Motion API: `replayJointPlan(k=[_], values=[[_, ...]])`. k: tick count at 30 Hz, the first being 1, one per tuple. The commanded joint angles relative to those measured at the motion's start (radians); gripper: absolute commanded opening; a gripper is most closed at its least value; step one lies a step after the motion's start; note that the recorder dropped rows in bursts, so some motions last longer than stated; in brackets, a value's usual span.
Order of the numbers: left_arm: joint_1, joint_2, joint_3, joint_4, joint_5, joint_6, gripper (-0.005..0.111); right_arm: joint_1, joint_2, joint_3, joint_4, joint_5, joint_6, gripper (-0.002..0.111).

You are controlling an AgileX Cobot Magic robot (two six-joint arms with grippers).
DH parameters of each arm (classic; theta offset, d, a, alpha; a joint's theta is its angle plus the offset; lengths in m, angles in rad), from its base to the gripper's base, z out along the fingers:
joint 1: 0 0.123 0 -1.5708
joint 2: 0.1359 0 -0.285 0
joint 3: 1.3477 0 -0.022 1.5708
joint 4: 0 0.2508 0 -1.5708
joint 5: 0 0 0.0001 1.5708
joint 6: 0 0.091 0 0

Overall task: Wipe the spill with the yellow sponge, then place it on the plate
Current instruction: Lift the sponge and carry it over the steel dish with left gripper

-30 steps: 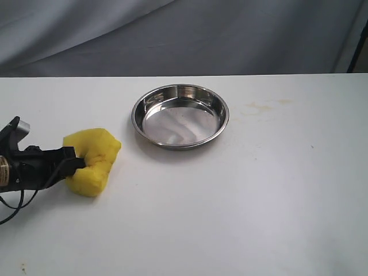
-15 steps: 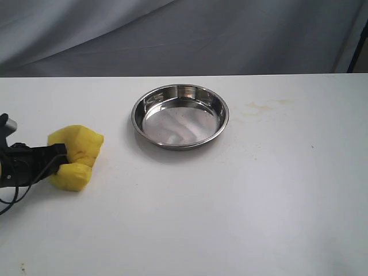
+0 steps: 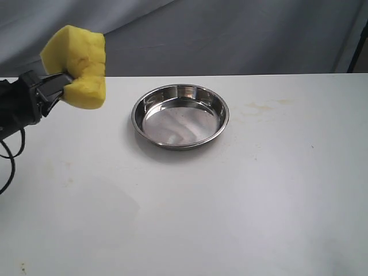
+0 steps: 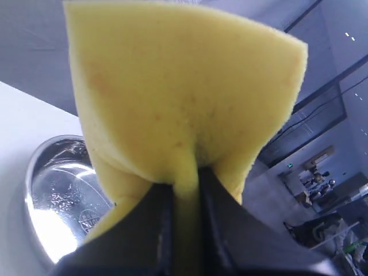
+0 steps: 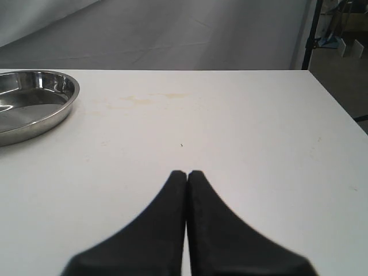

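Observation:
My left gripper is to set the yellow sponge, now hanging in the air above the table, down inside the steel plate (image 3: 172, 110), toward the plate's rim that is nearest to that same gripper.
The yellow sponge (image 3: 77, 66) hangs in the air above the table's left side, pinched deep at its middle by my left gripper (image 3: 62, 80), which is shut on it. Close up, the sponge (image 4: 178, 92) fills the left wrist view and bulges over the black fingers (image 4: 155, 224). The steel plate (image 3: 180, 115) sits empty to the right of the sponge, its rim also showing in the left wrist view (image 4: 34, 190). No amber puddle shows anywhere. My right gripper (image 5: 187, 174) is shut with nothing in it, low over bare table right of the plate (image 5: 34, 106).
A faint pale yellowish dried stain (image 3: 265, 105) marks the white table (image 3: 230, 201) right of the plate, also seen as a dried stain (image 5: 152, 99) from the right wrist. A grey curtain (image 3: 230, 34) hangs behind the table's far edge.
My left gripper first slid the sponge leftward along the table, then lifted it well clear of the surface and slightly toward the plate. The right arm and plate have not moved.

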Motion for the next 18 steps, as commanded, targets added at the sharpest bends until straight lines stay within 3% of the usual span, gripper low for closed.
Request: replayJointPlan(k=[1,7,9,14,18], values=[[-0.151,-0.007,-0.097,-0.045,0.145,0.055,0.0,0.002,-0.006,0.004,0.0,-0.003,-0.001,0.0],[-0.381,0.047,-0.378,-0.096,0.781,0.288,0.0,0.002,-0.006,0.004,0.0,-0.003,-0.001,0.0],[-0.424,0.094,-0.47,-0.096,0.895,0.327,0.0,0.002,-0.006,0.004,0.0,-0.003,-0.001,0.0],[-0.484,0.249,-0.634,-0.094,0.98,0.357,0.0,0.002,-0.006,0.004,0.0,-0.003,-0.001,0.0],[-0.498,0.384,-0.728,-0.089,0.963,0.406,0.0,0.002,-0.006,0.004,0.0,-0.003,-0.001,0.0]])
